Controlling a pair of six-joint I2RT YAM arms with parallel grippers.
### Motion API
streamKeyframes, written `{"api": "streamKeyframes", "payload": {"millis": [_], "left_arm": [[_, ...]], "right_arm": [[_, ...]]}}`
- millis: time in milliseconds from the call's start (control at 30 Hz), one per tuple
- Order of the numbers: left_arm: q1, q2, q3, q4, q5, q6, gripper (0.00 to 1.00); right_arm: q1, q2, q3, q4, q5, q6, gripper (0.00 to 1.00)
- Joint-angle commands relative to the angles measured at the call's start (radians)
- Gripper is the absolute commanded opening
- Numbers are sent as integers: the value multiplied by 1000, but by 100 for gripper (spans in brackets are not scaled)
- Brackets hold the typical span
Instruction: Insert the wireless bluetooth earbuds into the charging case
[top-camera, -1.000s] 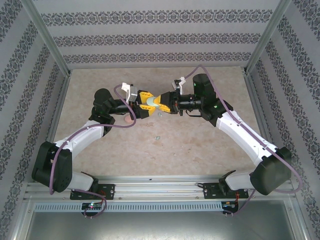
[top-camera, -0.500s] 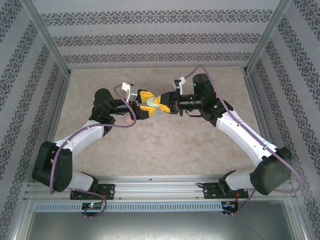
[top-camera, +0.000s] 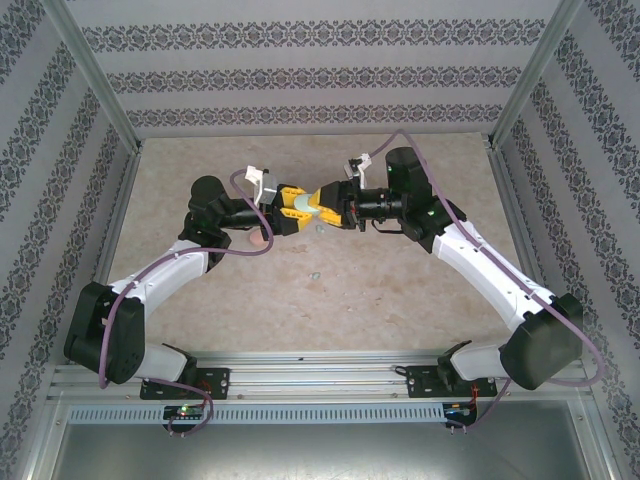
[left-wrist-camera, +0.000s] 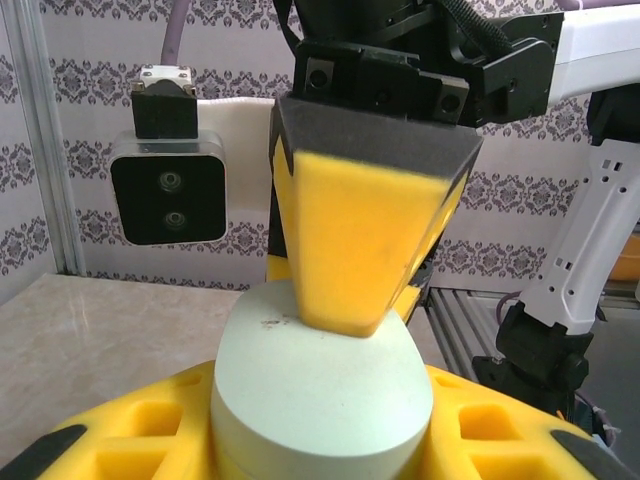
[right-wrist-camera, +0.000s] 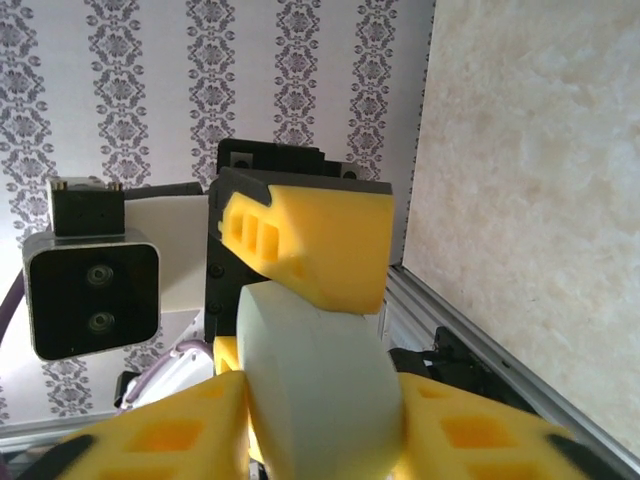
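My right gripper has its finger over the flat lid of the charging case. It should open, turn and grip the case's rounded edges (left-wrist-camera: 402, 338) before it swings the lid up.
A pale green oval charging case (top-camera: 308, 207) hangs above the middle of the table, closed, held from both sides. My left gripper (top-camera: 291, 205) is shut on it. In the left wrist view the case (left-wrist-camera: 320, 400) sits between my yellow pads (left-wrist-camera: 120, 450). My right gripper (top-camera: 326, 205) is shut on it too. In the right wrist view the case (right-wrist-camera: 320, 400) fills the gap between its fingers (right-wrist-camera: 160, 440). The other arm's finger (right-wrist-camera: 320, 250) presses on the case's far side. A tiny pale speck, perhaps an earbud (top-camera: 313, 272), lies on the table nearer me.
A pinkish round object (top-camera: 262, 240) lies on the table, partly under my left wrist. The marble-patterned table (top-camera: 400, 290) is boxed in by patterned walls and metal posts (top-camera: 100, 90). A metal rail (top-camera: 320, 375) runs along the near edge.
My left gripper has just closed on the green case; the right has stayed in place. Nothing was let go.
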Motion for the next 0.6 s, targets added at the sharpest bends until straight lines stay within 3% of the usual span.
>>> {"api": "streamKeyframes", "payload": {"millis": [0, 167, 333, 433, 567], "left_arm": [[-11, -5, 37, 17, 26, -32, 22], [-1, -11, 31, 81, 54, -151, 17], [8, -18, 16, 164, 87, -293, 14], [9, -39, 10, 147, 104, -314, 14], [10, -79, 5, 64, 121, -287, 13]], "right_arm": [[11, 1, 26, -6, -30, -64, 52], [-32, -64, 45, -68, 15, -199, 61], [-38, -140, 122, -278, 161, -523, 67], [-15, -160, 154, -366, 236, -712, 70], [23, -168, 168, -390, 231, -909, 71]]}}
